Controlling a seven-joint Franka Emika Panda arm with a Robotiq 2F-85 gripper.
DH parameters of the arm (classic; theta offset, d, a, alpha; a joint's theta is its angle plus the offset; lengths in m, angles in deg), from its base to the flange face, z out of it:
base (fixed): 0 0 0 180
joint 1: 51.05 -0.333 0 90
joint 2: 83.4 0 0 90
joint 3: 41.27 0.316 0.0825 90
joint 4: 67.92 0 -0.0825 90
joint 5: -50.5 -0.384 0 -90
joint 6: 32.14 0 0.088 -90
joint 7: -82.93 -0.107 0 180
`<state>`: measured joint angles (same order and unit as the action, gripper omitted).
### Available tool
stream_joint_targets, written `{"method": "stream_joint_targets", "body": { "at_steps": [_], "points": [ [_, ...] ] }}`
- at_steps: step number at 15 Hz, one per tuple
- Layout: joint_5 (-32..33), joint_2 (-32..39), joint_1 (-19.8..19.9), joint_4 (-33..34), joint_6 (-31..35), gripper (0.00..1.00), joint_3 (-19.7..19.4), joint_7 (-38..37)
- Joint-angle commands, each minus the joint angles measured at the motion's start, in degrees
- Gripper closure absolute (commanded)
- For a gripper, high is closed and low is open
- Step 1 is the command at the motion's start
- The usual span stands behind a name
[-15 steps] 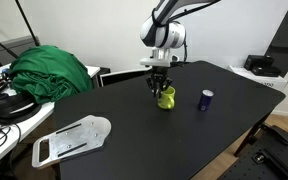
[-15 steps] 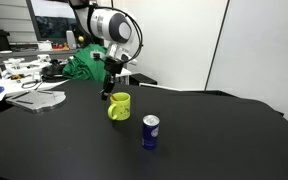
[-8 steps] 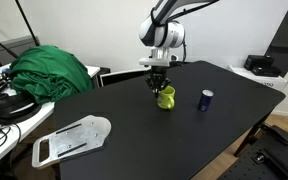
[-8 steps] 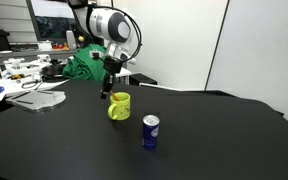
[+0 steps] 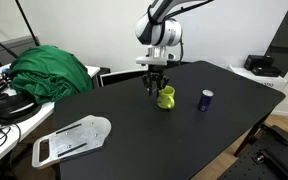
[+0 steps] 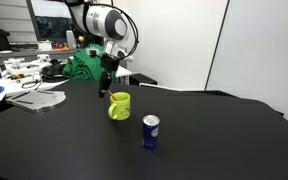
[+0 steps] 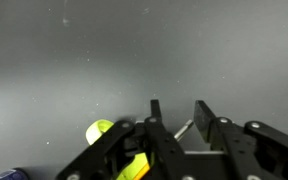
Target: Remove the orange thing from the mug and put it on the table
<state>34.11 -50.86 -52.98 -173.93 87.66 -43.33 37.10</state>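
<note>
My gripper needs to close on the upper end (image 7: 184,130) of the orange thing, which leans out of the mug between my parted fingers, before I lift it.
The yellow-green mug (image 5: 166,97) stands upright near the middle of the black table (image 5: 134,130). It also shows in the other exterior view (image 6: 119,106) and at the lower left of the wrist view (image 7: 99,131). My gripper (image 5: 155,87) hangs just beside and above the mug's rim, and shows in the other exterior view too (image 6: 106,92). In the wrist view the fingers (image 7: 178,106) are open, with a slim stick-like item (image 7: 186,128) set slantwise between them. A small orange tip (image 6: 106,96) shows below the fingers. This is the slim item, leaning out of the mug.
A dark blue drink can (image 5: 206,99) stands beside the mug, also seen in the other exterior view (image 6: 151,131). A green cloth (image 5: 49,72) lies at the table's far side. A silver flat object (image 5: 72,139) lies near the table's edge. A cluttered white desk (image 6: 24,75) is beyond.
My gripper has moved slightly, with the slim item still leaning out of the mug. The mug and the blue can have not moved.
</note>
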Motion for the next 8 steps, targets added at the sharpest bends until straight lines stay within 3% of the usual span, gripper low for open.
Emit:
{"method": "stream_joint_targets", "body": {
  "at_steps": [1,3,8],
  "points": [
    [1.6,-1.0,-1.1,0.5,-0.6,0.84,-0.8,-0.4],
    [2.1,-1.1,-1.3,0.4,-0.7,0.99,-0.8,-0.4],
    [3.1,-1.2,-1.6,0.2,-0.7,0.98,-0.8,-0.4]
  ]
}}
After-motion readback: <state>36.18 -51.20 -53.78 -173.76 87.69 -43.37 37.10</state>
